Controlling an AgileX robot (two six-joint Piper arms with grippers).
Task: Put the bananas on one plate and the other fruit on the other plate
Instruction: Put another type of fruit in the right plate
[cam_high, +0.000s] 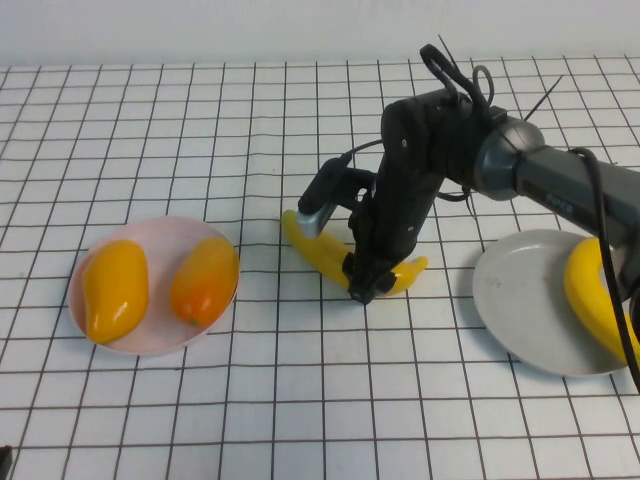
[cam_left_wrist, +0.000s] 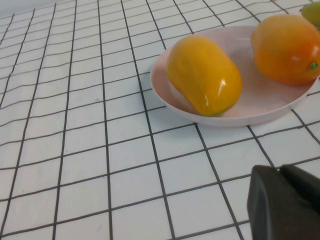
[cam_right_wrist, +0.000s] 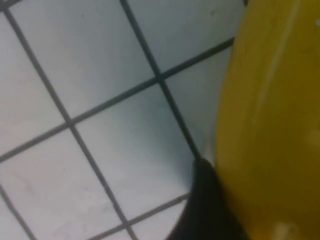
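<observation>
My right gripper has the banana. It will let go of it on the bare part of the grey plate (cam_high: 531, 304), next to the second banana.
One banana (cam_high: 312, 245) lies on the table's middle. My right gripper (cam_high: 362, 280) reaches down over its middle and grips it; in the right wrist view a dark finger (cam_right_wrist: 207, 210) presses against the yellow banana (cam_right_wrist: 270, 125). The second banana (cam_high: 590, 290) lies on the grey plate (cam_high: 520, 290) at the right. Two orange-yellow fruits, a yellow one (cam_high: 115, 288) and a redder one (cam_high: 205, 280), sit on the pink plate (cam_high: 160, 270) at the left. My left gripper (cam_left_wrist: 280, 172) is shut and empty, low over the table near the pink plate (cam_left_wrist: 260, 100).
The table is a white cloth with a black grid. The right arm and its cables stretch from the right edge over the grey plate toward the middle.
</observation>
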